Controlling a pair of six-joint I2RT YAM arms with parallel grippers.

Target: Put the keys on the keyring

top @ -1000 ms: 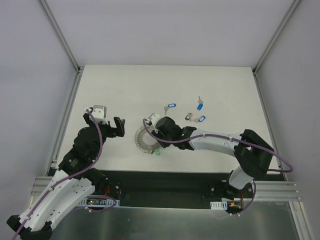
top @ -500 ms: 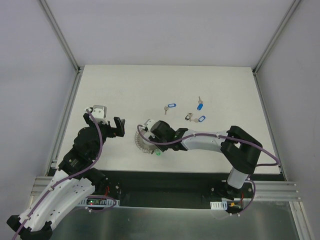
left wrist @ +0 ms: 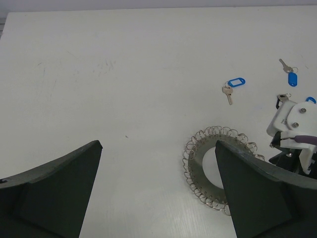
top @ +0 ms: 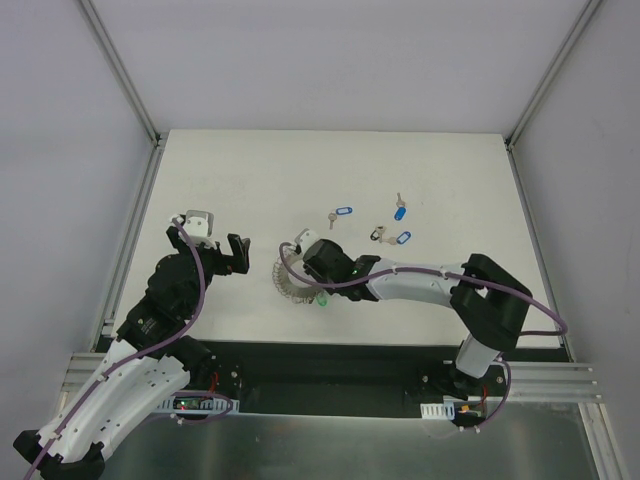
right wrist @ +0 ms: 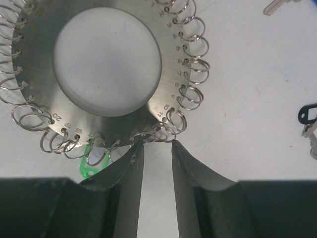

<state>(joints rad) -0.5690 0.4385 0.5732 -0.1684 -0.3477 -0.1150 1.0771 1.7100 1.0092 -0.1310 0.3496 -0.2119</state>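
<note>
Several loops overlap at my right gripper's fingertips, so I should shift that open gripper, take a single loop closer to the green tag (right wrist: 140, 135) and lift the keyring.
The keyring (top: 287, 282) is a flat grey disc with several small wire loops round its rim; it lies near the table's middle, with a green tag (top: 322, 301) at its near side. My right gripper (right wrist: 155, 146) sits at the disc's rim (right wrist: 44, 89), its fingers a narrow gap apart, tips touching the small loops beside the green tag (right wrist: 91, 162). Three blue-tagged keys (top: 342, 212) (top: 400, 211) (top: 403, 238) and a dark-tagged key (top: 378, 235) lie loose behind it. My left gripper (top: 238, 254) is open and empty, left of the keyring (left wrist: 205, 166).
The left wrist view shows the right arm's white wrist (left wrist: 293, 121) over the keyring's right side and a blue-tagged key (left wrist: 236, 83) beyond it. A dark tag (right wrist: 307, 113) lies right of the right fingers. Frame posts stand at the table's far corners.
My right gripper has swung a little left and nearer over the keyring's near rim, and the right forearm has shifted with it. The left arm has not moved.
</note>
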